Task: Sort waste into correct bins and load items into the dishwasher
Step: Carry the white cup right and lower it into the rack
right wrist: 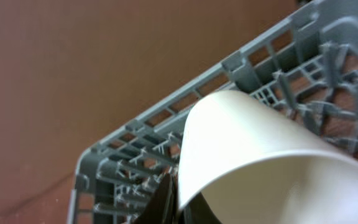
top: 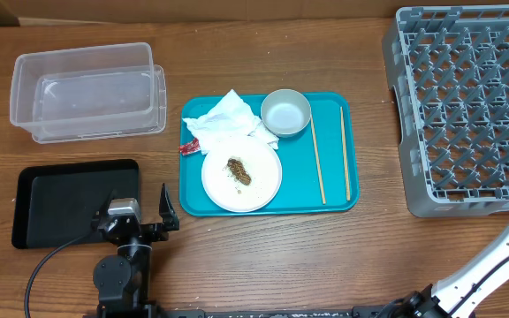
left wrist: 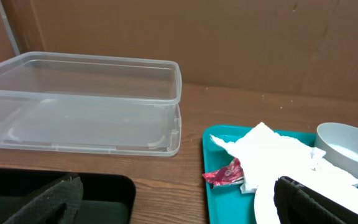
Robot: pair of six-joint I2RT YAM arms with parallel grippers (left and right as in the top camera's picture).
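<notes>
My right gripper is going to set the small white cup, now held in its fingers above the dish rack, down among the grey dish rack's wires, about halfway between the rack's front and back edges.
On the teal tray (top: 336, 199) lie crumpled white napkins (top: 224, 121), a red wrapper (top: 189, 147), a white plate (top: 263, 181) with a brown food scrap (top: 239, 171), a white bowl (top: 285, 112) and two chopsticks (top: 317, 159). My left gripper (top: 138, 209) is open and empty between the black tray (top: 69, 199) and the teal tray; its wrist view shows the napkins (left wrist: 272, 152) and wrapper (left wrist: 225, 174) ahead. My right gripper (right wrist: 180, 194) is shut on the rim of a small white cup (right wrist: 260, 143), held above the grey dish rack (right wrist: 123, 162).
The clear tub (top: 87, 93) stands at the back left, also seen in the left wrist view (left wrist: 86, 99). The grey rack (top: 467, 106) fills the right side. My right arm (top: 502, 252) runs off the overhead's right edge below the rack.
</notes>
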